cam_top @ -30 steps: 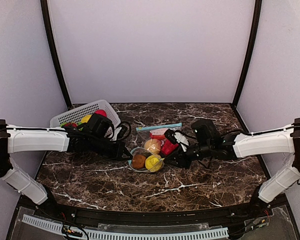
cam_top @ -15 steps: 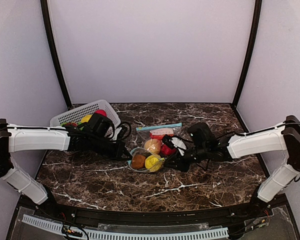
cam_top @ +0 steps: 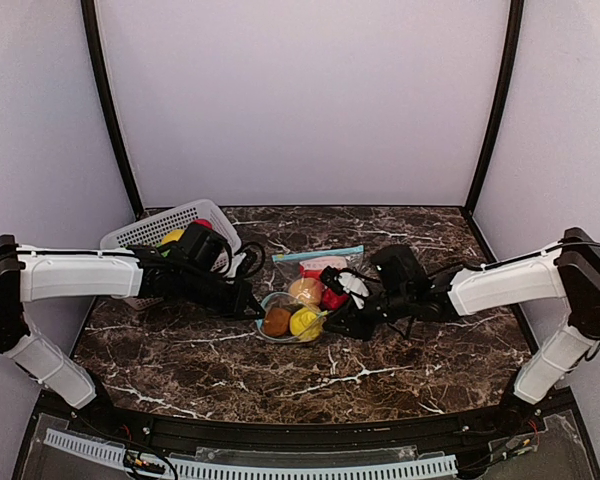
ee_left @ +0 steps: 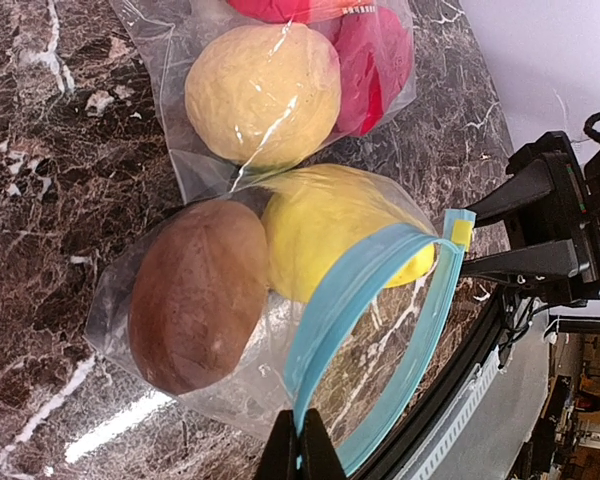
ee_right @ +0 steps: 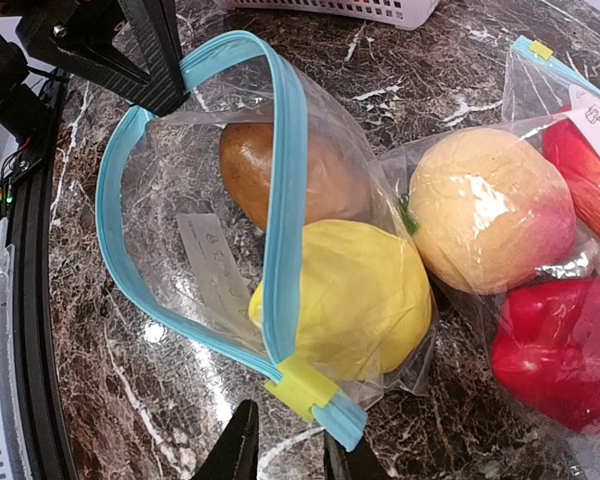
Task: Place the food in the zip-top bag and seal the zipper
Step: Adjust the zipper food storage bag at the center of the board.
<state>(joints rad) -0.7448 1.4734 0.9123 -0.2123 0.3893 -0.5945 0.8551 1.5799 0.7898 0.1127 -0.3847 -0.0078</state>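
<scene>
I will open my right gripper wider, as the zipper's blue end tab lies over one finger, and pinch that tab (ee_right: 342, 418) before my left gripper takes the yellow slider.
The zip-top bag (cam_top: 292, 322) lies with its blue-rimmed mouth gaping. Inside it are two pieces of food, a brown one (ee_left: 195, 295) and a yellow one (ee_right: 345, 300). My left gripper (ee_left: 300, 445) is shut on the blue zipper rim at the mouth's left end. The yellow slider (ee_right: 302, 388) sits at the other end. My right gripper (ee_right: 292, 455) stands just short of that slider, open a little with nothing between its fingers. The blue end tab of the zipper lies over its right finger (ee_right: 352, 462).
A second zip-top bag (cam_top: 325, 280) lies just behind, holding a peach-coloured ball (ee_right: 485, 210) and red food (ee_right: 560, 350). A white lattice basket (cam_top: 145, 232) with yellow and red pieces stands at the back left, behind my left arm.
My right gripper has slid left, closer to the bag's slider end, and its jaws narrowed then parted slightly. The left gripper has kept its hold in place.
</scene>
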